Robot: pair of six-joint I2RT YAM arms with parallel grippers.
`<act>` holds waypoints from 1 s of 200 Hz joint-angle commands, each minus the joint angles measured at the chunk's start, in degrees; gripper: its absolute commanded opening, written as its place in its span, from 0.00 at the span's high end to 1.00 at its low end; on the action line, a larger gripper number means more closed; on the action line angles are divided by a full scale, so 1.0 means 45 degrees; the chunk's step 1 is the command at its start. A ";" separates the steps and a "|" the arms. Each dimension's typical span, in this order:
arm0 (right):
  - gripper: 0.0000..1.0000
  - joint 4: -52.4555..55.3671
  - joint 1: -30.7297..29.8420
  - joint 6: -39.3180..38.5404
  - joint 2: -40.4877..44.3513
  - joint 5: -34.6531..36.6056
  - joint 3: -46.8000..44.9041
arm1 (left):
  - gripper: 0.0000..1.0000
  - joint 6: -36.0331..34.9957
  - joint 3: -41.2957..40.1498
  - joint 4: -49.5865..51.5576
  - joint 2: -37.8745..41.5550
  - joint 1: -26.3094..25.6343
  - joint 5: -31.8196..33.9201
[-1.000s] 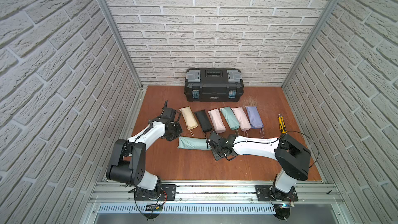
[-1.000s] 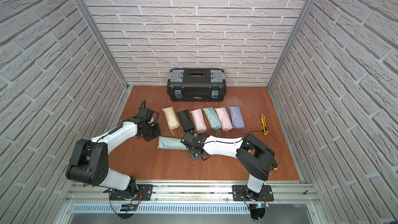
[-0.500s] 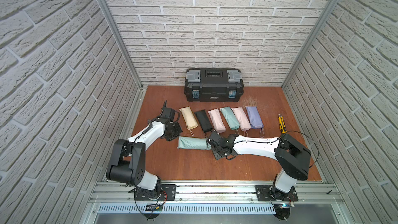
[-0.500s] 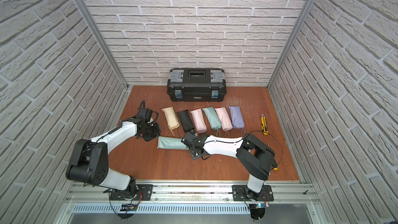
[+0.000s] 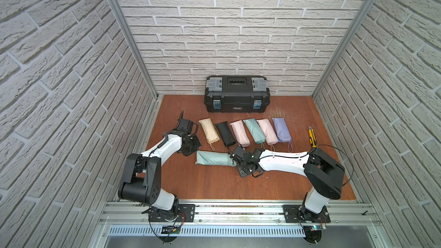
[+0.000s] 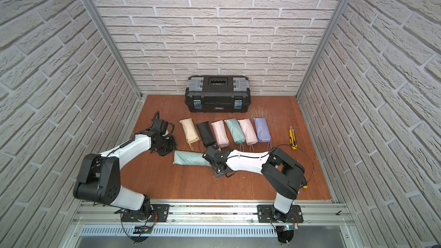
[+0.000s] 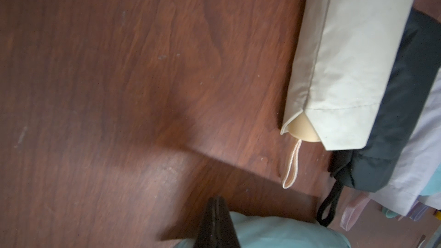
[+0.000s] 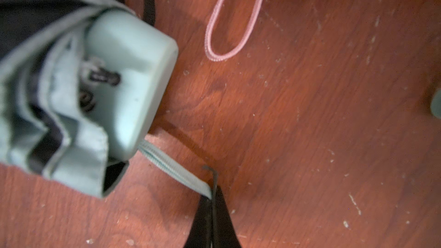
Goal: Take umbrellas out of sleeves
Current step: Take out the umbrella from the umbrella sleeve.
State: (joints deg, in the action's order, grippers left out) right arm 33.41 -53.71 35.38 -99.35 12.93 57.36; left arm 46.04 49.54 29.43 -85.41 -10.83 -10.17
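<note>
The fingers of my left gripper are only at the edge of the mint sleeve's end, so next I open them and grip the sleeve's fabric farther in before pulling (image 5: 203,158).
A mint umbrella (image 5: 212,158) lies crosswise in front of the row, its left part inside a mint sleeve (image 6: 185,157). Its handle (image 8: 133,67) and rumpled canopy folds stick out at the right end. My right gripper (image 8: 212,199) is shut on the handle's mint wrist loop (image 8: 174,170), pulled taut. My left gripper (image 7: 217,202) is shut at the sleeve's left end. Mint fabric (image 7: 274,232) shows on both sides of its fingers, but none visibly between them. In both top views the right gripper (image 5: 235,161) and left gripper (image 5: 191,151) sit at opposite ends.
Behind lies a row of sleeved umbrellas: cream (image 5: 209,130), black (image 5: 225,134), pink (image 5: 239,132), mint (image 5: 254,130), pink (image 5: 267,131), lavender (image 5: 282,130). A black toolbox (image 5: 236,93) stands at the back wall. A yellow utility knife (image 5: 312,139) lies on the right.
The mint sleeve's left end has crept very slightly to the left, and my right gripper very slightly to the right. The left arm has barely moved.
</note>
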 commanded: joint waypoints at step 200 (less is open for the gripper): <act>0.97 0.1053 0.0121 0.0040 0.0086 -0.0153 -0.0096 | 0.56 0.1622 -0.2872 -0.0572 0.3396 -0.0840 0.0017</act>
State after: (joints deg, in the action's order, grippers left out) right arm 35.35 -53.41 35.38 -99.22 12.88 57.41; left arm 53.25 39.20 29.80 -70.30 -14.41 -9.47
